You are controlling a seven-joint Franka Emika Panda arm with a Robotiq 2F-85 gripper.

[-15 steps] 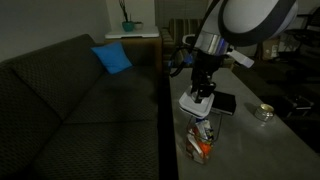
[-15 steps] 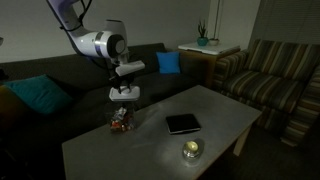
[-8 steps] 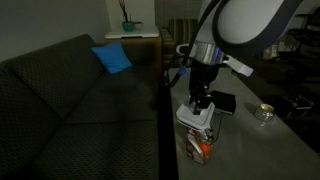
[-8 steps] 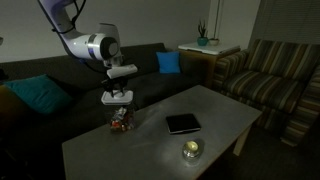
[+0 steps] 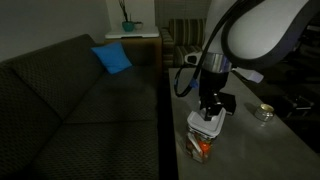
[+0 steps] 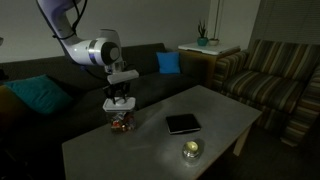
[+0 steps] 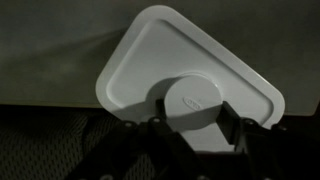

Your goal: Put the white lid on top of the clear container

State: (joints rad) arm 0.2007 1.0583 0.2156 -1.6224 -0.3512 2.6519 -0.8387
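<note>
The robot's gripper needs to release the white lid flat over the clear container's rim (image 5: 207,129), above the orange and red items.
My gripper (image 5: 207,111) is shut on the white lid (image 5: 205,124), its fingers clamped on the lid's round raised centre in the wrist view (image 7: 186,104). The lid (image 7: 180,55) is a flat white rounded rectangle seen from above there. It sits directly over the clear container (image 5: 201,146), which shows orange and red items through its walls at the table's near corner. In an exterior view the lid (image 6: 116,104) is just above the container (image 6: 122,121); I cannot tell whether they touch. The lid hides the container in the wrist view.
A black flat square object (image 6: 183,124) lies mid-table, also behind the gripper (image 5: 226,103). A small round shiny dish (image 6: 191,150) sits near the table's front edge (image 5: 264,112). A dark sofa (image 5: 70,95) with a blue cushion (image 5: 112,58) runs along the table's side.
My gripper has lowered with the white lid and shifted sideways until the lid is right over the clear container. The dish and black square have not moved.
</note>
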